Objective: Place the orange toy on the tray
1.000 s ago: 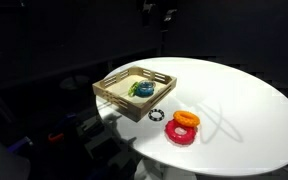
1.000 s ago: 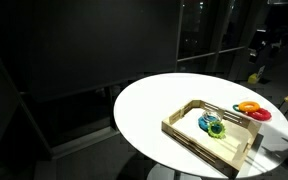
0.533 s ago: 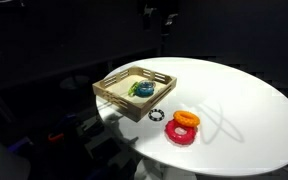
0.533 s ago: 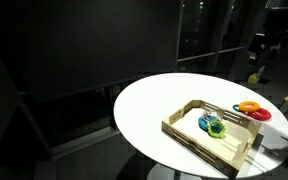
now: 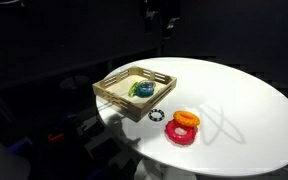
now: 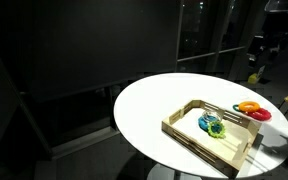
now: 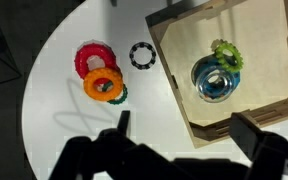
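My gripper should move down to the orange toy next and grip it on its outer side (image 5: 196, 118) (image 7: 91, 95), facing away from the tray.
The orange toy (image 7: 103, 86) is a small orange ring lying on top of a larger red ring (image 7: 89, 58) and a thin green ring (image 7: 119, 96) on the white round table. It also shows in both exterior views (image 5: 186, 119) (image 6: 249, 107). The light-wood tray (image 7: 172, 55) stands beside the rings and holds a blue ring (image 7: 213, 80) and a green ring (image 7: 225, 52); it shows in both exterior views (image 5: 112, 84) (image 6: 181, 131). My gripper (image 7: 184, 125) is open and empty, high above the table, over the tray's near edge.
A small black toothed ring (image 7: 141, 54) lies on the table between the ring pile and the tray. The white table (image 5: 244, 100) ends in a curved edge, with dark surroundings beyond. A yellow object (image 6: 254, 76) stands off the table.
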